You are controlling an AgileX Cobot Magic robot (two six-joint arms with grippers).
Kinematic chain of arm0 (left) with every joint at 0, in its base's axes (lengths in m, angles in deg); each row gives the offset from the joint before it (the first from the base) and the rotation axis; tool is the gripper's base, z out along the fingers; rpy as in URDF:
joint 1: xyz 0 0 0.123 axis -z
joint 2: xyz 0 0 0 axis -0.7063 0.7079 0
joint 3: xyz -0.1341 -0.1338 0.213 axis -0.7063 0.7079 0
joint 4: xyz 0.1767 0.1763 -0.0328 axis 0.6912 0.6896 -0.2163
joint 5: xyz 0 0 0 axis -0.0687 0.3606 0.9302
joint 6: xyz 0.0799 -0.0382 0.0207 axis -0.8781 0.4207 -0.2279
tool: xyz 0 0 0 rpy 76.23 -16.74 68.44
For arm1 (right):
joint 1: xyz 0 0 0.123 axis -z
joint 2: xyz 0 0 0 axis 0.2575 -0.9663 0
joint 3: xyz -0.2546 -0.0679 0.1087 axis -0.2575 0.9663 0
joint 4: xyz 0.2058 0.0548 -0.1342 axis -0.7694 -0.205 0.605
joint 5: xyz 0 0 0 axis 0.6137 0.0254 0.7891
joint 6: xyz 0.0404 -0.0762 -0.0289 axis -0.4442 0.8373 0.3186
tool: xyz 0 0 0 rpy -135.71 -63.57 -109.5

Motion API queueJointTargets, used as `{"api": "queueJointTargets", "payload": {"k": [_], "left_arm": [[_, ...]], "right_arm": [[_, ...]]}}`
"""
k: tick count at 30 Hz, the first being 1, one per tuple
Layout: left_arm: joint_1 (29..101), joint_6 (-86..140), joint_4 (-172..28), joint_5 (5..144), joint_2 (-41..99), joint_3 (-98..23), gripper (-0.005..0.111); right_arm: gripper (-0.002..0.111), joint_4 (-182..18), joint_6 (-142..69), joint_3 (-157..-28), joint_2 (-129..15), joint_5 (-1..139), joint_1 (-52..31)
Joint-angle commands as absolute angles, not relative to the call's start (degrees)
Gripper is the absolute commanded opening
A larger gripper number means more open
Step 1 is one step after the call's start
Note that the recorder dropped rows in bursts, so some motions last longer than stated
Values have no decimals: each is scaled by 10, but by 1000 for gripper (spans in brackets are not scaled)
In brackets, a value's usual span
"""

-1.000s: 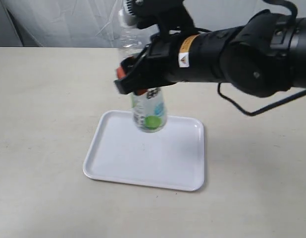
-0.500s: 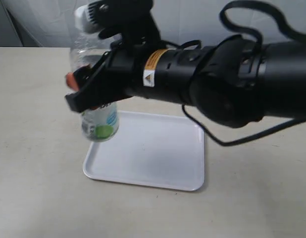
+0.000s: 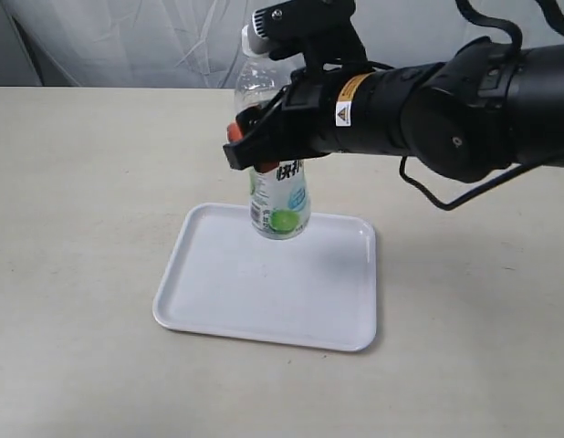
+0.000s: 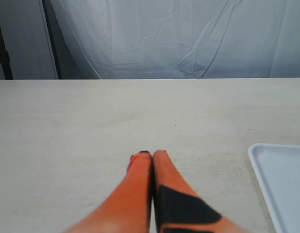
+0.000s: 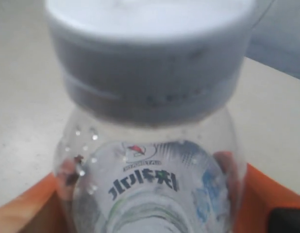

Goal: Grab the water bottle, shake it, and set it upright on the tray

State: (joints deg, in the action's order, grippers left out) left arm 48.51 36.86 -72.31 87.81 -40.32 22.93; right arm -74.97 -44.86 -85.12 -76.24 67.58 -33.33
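Observation:
Once my right gripper releases the water bottle, now hanging over the tray's far edge, it will be standing upright in the middle of the white tray [image 3: 276,276].
The clear water bottle [image 3: 278,196] with its white cap [image 3: 260,38] hangs upright over the far edge of the white tray [image 3: 273,292], its base well above the tray. My right gripper [image 3: 259,151] is shut on the bottle's middle. The right wrist view looks down on the cap [image 5: 150,53], with the label [image 5: 150,184] below and orange fingers [image 5: 266,194] on both sides. My left gripper [image 4: 152,158] is shut and holds nothing, high over the bare table, with the tray's corner [image 4: 281,179] beside it.
A beige table [image 3: 72,228] surrounds the tray. A white cloth backdrop [image 3: 127,41] hangs behind the far edge. The right arm's black body [image 3: 464,100] stretches in from the right above the table.
The right gripper swung the bottle out to the left past the tray's edge, then back to the right; it now hangs over the tray's far edge again.

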Motion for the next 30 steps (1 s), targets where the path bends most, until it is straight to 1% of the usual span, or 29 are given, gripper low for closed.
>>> {"api": "queueJointTargets", "payload": {"k": [1,4,6,15,22,30], "left_arm": [[485,369,-723,878,-406,231,0],[485,369,-723,878,-406,231,0],[485,369,-723,878,-406,231,0],[485,369,-723,878,-406,231,0],[485,369,-723,878,-406,231,0],[485,369,-723,878,-406,231,0]], "right_arm": [[-1,-809,-449,-803,-756,855,-332],[-1,-826,-444,-721,-756,1014,-332],[-1,-828,-420,-684,-756,1044,-331],[-1,-831,-403,-668,-760,1053,-331],[-1,-831,-404,-668,-790,1103,-331],[-1,-832,-408,-668,-820,1107,-331]]}}
